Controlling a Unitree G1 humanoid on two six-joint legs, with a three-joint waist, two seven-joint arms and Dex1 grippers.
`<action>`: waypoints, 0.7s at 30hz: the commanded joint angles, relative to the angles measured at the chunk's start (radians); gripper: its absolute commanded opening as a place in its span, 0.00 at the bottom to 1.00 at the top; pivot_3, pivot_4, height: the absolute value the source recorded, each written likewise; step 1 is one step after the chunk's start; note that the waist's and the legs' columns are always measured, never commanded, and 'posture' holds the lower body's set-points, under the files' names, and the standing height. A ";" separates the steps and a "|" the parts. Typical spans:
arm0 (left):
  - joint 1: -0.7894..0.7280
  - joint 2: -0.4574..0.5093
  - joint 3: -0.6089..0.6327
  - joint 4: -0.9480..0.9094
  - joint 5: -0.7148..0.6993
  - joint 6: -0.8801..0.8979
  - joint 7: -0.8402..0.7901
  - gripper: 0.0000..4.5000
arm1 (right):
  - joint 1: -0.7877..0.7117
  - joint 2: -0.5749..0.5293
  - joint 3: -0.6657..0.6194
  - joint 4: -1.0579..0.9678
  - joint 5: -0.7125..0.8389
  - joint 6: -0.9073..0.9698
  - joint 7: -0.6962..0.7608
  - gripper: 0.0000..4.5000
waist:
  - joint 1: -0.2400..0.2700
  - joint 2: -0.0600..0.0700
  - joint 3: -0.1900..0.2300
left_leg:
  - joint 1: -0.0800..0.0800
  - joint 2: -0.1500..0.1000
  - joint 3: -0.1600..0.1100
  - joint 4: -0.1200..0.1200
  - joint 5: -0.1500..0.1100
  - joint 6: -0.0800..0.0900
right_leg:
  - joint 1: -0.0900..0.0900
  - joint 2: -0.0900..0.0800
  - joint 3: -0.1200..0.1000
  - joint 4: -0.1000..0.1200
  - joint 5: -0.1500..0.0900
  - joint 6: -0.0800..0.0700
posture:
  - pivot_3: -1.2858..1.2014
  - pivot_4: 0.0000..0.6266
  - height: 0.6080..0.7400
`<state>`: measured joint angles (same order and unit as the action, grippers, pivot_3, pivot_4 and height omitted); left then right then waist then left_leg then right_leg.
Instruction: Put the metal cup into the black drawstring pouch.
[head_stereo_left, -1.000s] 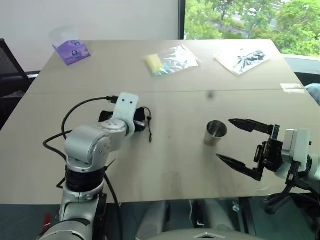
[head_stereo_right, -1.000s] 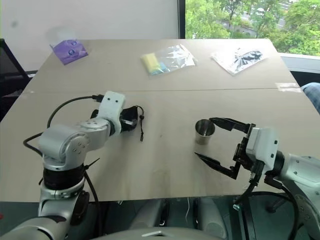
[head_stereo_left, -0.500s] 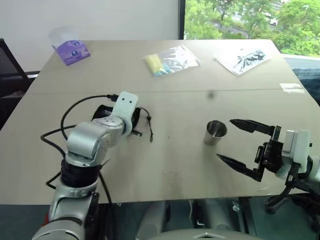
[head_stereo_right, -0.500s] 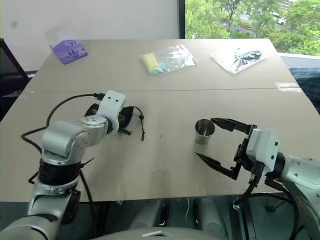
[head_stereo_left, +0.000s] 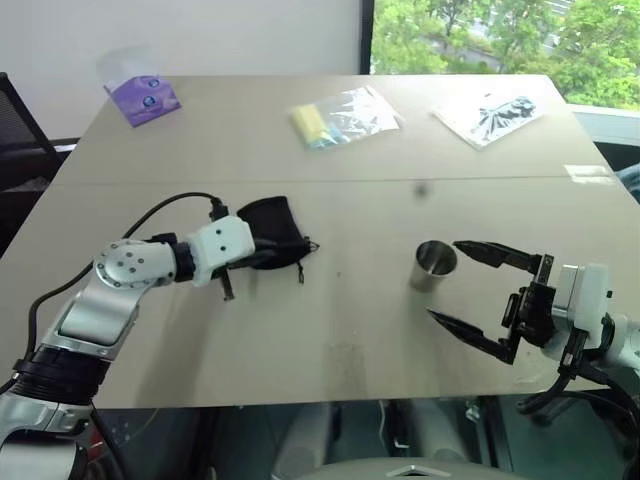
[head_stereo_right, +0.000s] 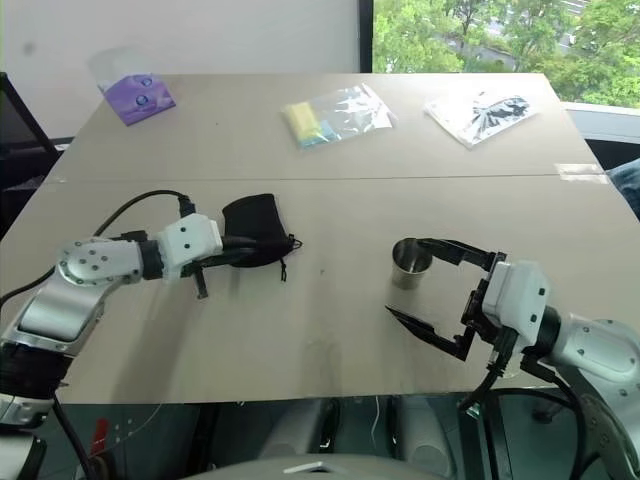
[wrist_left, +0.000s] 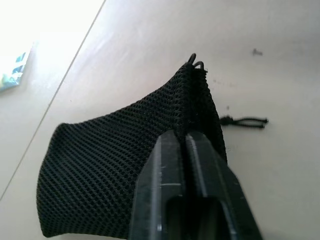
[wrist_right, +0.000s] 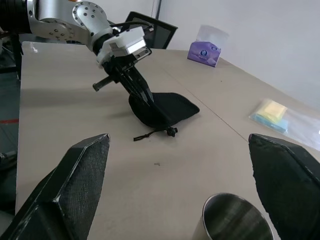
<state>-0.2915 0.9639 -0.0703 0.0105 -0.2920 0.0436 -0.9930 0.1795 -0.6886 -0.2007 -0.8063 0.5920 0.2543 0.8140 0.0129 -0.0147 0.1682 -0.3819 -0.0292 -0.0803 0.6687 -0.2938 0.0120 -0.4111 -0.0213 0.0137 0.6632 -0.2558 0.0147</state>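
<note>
The pouch's opening is nearly shut at the left gripper's fingers, so the robot should open them and pinch just the pouch's upper edge (wrist_left: 182, 112) before bringing the metal cup.
The black drawstring pouch (head_stereo_left: 268, 230) lies on the table left of centre, its cord (head_stereo_left: 303, 262) trailing toward the middle. My left gripper (wrist_left: 182, 139) is shut on the pouch's mesh fabric (wrist_left: 110, 170) near the cord end, and it also shows pinching the pouch (wrist_right: 167, 107) in the right wrist view. The metal cup (head_stereo_left: 434, 265) stands upright right of centre. My right gripper (head_stereo_left: 445, 280) hangs open just to the right of the cup (wrist_right: 235, 220), not touching it.
At the table's far side lie a purple tissue pack (head_stereo_left: 145, 100), a clear bag with yellow contents (head_stereo_left: 340, 120) and a clear bag with dark items (head_stereo_left: 490, 118). A black chair (head_stereo_left: 15, 130) stands off the left edge. The table's front edge runs just below my grippers.
My left arm has swung out to the left and its wrist has rolled over. Its gripper has shut on the pouch, which now shows beside it. The right gripper and cup have kept still.
</note>
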 joint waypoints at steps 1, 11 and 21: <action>0.000 -0.025 0.109 -0.039 -0.133 0.198 0.018 0.42 | 0.026 0.012 0.005 -0.032 -0.018 -0.037 -0.005 1.00 | -0.001 0.000 0.000 | -0.001 0.000 0.000 0.001 0.000 0.000 | -0.001 0.000 0.000 0.000 0.000 0.000 | 0.52 0.24 1.00; 0.043 0.008 0.140 -0.316 -0.141 0.657 0.212 0.50 | 0.081 0.059 0.052 -0.046 -0.094 -0.084 -0.040 1.00 | -0.003 0.000 0.000 | 0.000 0.000 0.000 0.001 0.000 0.000 | -0.001 0.001 0.000 0.002 0.000 0.000 | 0.52 0.24 1.00; 0.060 0.057 -0.036 -0.559 0.168 0.669 0.374 0.50 | 0.099 0.067 0.062 -0.060 -0.110 -0.091 -0.056 1.00 | -0.002 0.000 0.000 | 0.000 0.000 0.001 0.002 0.000 0.000 | -0.001 0.001 0.001 0.003 0.000 0.000 | 0.52 0.24 1.00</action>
<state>-0.2319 1.0047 -0.0876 -0.4904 -0.1943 0.7258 -0.6544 0.2785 -0.6217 -0.1320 -0.8245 0.4747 0.1838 0.7641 0.0111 -0.0152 0.1680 -0.3813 -0.0289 -0.0796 0.6702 -0.2939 0.0121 -0.4117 -0.0200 0.0153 0.6659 -0.2557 0.0150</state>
